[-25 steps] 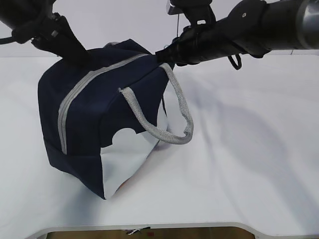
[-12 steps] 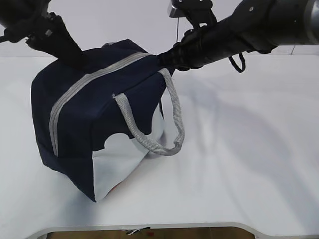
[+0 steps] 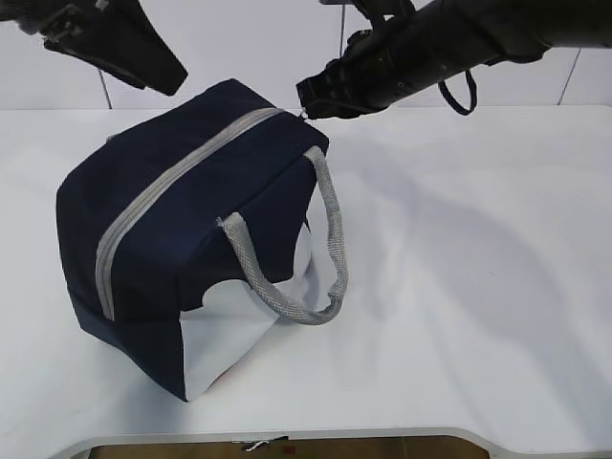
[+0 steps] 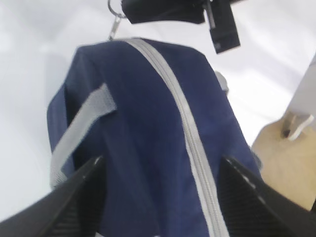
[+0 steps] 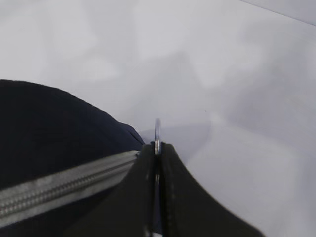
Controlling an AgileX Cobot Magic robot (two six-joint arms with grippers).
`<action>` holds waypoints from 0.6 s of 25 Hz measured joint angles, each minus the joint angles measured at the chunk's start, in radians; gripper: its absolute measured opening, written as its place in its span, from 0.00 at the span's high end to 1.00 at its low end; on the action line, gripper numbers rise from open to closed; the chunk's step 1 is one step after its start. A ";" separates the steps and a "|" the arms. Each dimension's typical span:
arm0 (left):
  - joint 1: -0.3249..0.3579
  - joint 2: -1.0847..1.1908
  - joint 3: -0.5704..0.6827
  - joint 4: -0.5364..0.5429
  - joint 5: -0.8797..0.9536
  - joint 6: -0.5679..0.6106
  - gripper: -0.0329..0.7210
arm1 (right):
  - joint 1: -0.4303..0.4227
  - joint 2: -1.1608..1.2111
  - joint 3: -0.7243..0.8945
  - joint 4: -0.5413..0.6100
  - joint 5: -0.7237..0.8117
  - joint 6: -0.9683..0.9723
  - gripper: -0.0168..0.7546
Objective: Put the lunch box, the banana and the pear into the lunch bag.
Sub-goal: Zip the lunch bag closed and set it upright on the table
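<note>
My right gripper is on the zipper pull and the top of the lunch bag is unsupported, so my left gripper needs to pinch the fabric [image 3: 204, 126] next to the zipper to steady the bag.
The navy lunch bag [image 3: 182, 220] stands on the white table with its grey zipper [image 3: 163, 191] closed along the top. My right gripper [image 3: 304, 98] is shut on the metal zipper pull ring [image 5: 157, 131] at the bag's far right end; the ring also shows in the left wrist view [image 4: 114, 22]. My left gripper [image 3: 172, 76] hangs open and empty above the bag's far left end, its jaws wide apart over the bag top [image 4: 161, 159]. The lunch box, banana and pear are out of view.
A grey handle [image 3: 330, 229] droops over the bag's white side panel [image 3: 229, 335]. The table's front edge [image 3: 335, 435] runs along the bottom. A wooden piece [image 4: 286, 163] shows beyond the bag in the left wrist view.
My left gripper has let go of the bag's far left end and risen clear of it. The bag has settled from tilted to flat. My right gripper stays shut on the pull ring.
</note>
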 joint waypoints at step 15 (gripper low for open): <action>0.000 0.166 -0.007 -0.125 -0.090 -0.012 0.31 | 0.000 0.000 -0.013 -0.002 0.036 0.000 0.96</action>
